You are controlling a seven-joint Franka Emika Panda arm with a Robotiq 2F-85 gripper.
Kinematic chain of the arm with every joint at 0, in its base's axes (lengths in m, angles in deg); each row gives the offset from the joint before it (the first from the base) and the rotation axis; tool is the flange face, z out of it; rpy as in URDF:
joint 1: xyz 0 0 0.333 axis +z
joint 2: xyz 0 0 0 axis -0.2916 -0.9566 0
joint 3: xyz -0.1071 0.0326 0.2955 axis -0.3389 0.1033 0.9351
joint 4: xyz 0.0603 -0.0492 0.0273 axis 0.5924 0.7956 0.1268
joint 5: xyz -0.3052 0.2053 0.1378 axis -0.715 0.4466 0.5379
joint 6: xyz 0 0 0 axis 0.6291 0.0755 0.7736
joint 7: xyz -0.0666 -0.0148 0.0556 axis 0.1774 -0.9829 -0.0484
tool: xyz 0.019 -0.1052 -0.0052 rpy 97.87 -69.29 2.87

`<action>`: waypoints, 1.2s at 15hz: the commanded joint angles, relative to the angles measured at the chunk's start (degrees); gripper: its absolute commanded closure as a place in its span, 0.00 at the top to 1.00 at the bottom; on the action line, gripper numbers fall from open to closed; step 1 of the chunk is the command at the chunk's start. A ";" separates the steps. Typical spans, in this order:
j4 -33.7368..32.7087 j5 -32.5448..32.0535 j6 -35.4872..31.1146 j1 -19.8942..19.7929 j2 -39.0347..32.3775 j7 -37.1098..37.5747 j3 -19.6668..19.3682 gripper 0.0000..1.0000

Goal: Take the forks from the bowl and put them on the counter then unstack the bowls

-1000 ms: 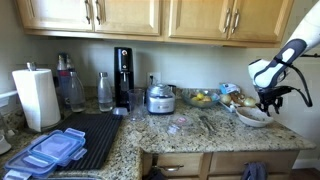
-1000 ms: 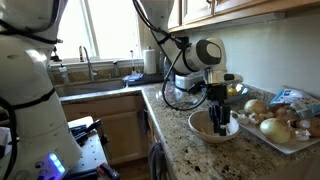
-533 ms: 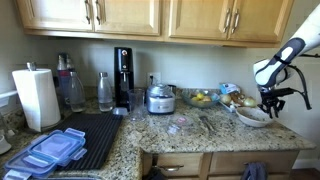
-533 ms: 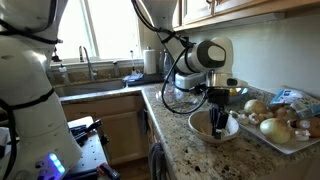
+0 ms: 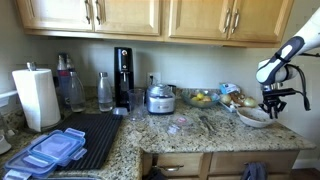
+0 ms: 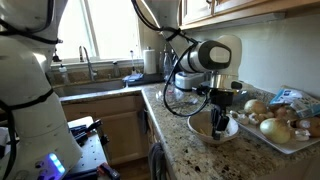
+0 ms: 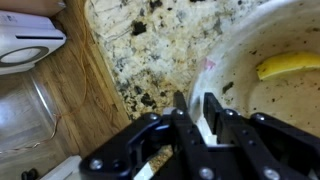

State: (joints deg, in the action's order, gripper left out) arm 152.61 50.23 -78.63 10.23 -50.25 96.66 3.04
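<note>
I am straddling the rims of the stacked bowls low with my fingers only partly open, so I will open wider, ease ahead and pinch just the top bowl's rim point(image 7: 210, 66) before I lift it out.
An off-white bowl point(image 5: 253, 117) point(image 6: 213, 126) sits on the speckled granite counter point(image 5: 180, 138) near its end; I cannot tell whether it is one bowl or a stack. My gripper point(image 5: 271, 108) point(image 6: 221, 122) reaches down onto its near edge. In the wrist view the gripper point(image 7: 196, 108) straddles the bowl's rim point(image 7: 212, 62), one finger inside and one outside, only partly open. A yellow scrap point(image 7: 285, 65) lies inside the bowl. A fork can be made out on the counter near a clear lid.
A white tray of onions and potatoes point(image 6: 287, 128) stands right beside the bowl. Further along are a clear bowl with yellow fruit point(image 5: 203, 98), a black drying mat point(image 5: 88, 135), blue lidded containers point(image 5: 50, 150) and a paper towel roll point(image 5: 35, 97). The counter edge point(image 7: 95, 70) is close.
The arm has shifted slightly sideways over the bowl, and the fingers are opening at the bowl's rim. The bowl has not moved.
</note>
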 commanded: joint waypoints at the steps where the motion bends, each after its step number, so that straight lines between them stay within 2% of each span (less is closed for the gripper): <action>1: 1.17 3.16 -1.06 -2.64 1.81 -4.17 1.43 0.55; 6: 0.16 7.86 -0.44 -5.06 1.28 -8.47 2.18 0.89; 8: -0.50 10.13 -0.13 -6.22 0.70 -10.56 2.96 0.94; 10: -0.93 11.67 0.23 -6.84 0.34 -11.86 3.44 0.90; 13: -1.20 13.10 0.35 -7.39 0.21 -13.22 3.93 0.61; 18: -1.56 14.28 0.50 -7.60 0.01 -14.04 4.12 0.27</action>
State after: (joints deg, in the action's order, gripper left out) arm 151.60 62.95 -78.88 4.46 -50.25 84.68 5.84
